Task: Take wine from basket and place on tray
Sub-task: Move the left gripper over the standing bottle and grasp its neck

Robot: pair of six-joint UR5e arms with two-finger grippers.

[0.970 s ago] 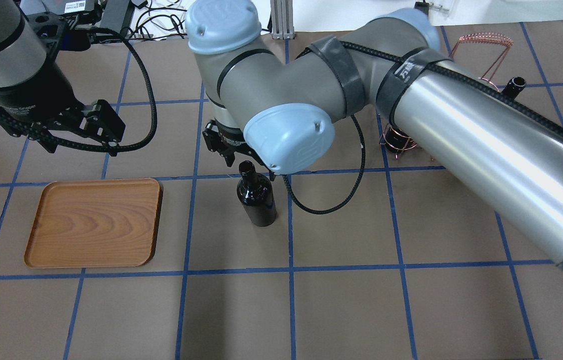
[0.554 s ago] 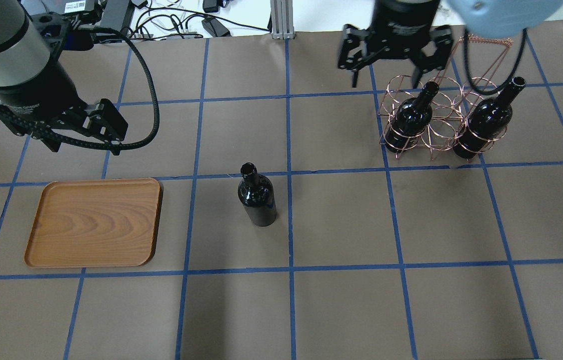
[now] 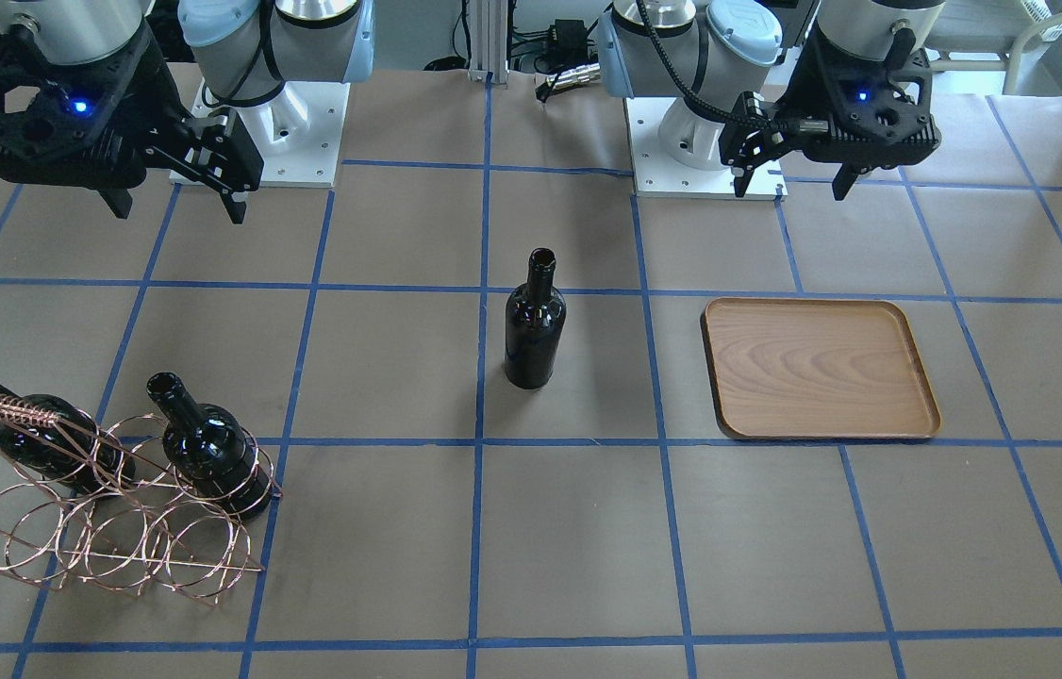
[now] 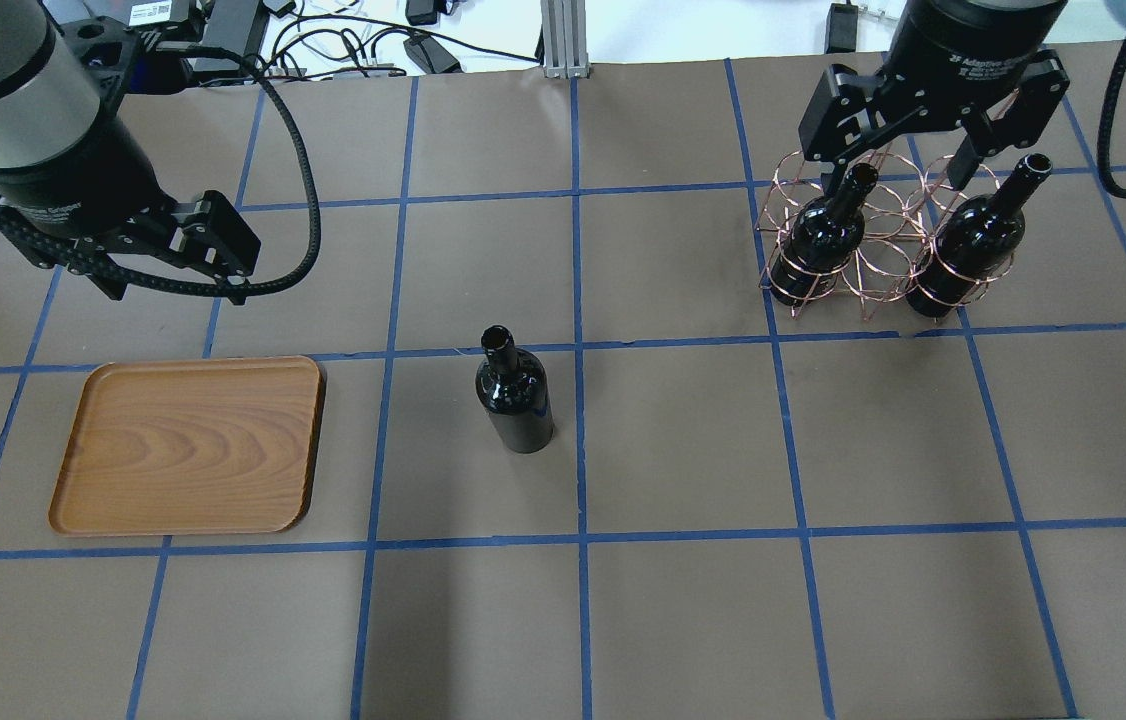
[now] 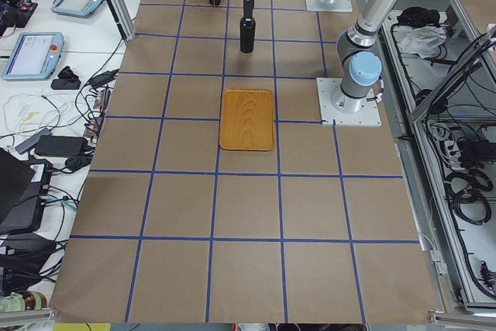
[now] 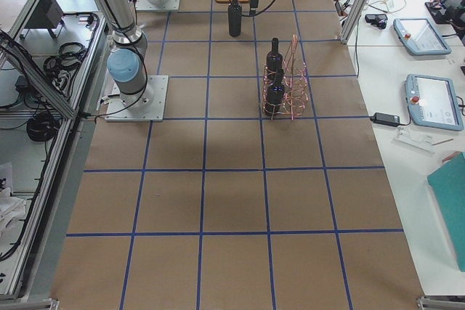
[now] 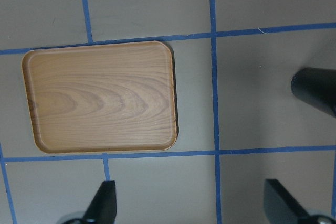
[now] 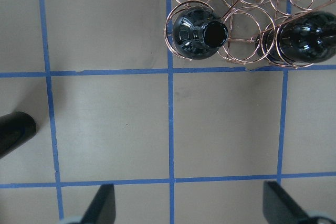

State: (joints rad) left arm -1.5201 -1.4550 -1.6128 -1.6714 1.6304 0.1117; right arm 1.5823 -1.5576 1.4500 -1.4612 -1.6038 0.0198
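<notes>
My left gripper needs to grip the neck of the wine bottle [image 3: 540,277] standing upright between the wooden tray and copper wire basket.
One wine bottle [image 4: 515,395] stands upright on the table's middle, also in the front view [image 3: 534,325]. Two more bottles [image 4: 823,235] [image 4: 973,240] sit in the copper wire basket [image 4: 873,270] at the far right, with its middle slot empty. The wooden tray [image 4: 188,445] lies empty at the left. My right gripper [image 4: 898,175] is open and empty, raised by the basket; its wrist view shows the basket bottles [image 8: 202,32]. My left gripper [image 4: 178,290] is open and empty, raised behind the tray [image 7: 100,98].
Brown paper with a blue tape grid covers the table. Both arm bases [image 3: 257,141] [image 3: 701,141] stand at the robot's edge. Cables and tablets [image 5: 31,52] lie on side tables beyond the table's far edge, opposite the arm bases.
My right arm has let go of the middle bottle and swung back from it to the basket. The bottle stays standing. The left arm has barely moved.
</notes>
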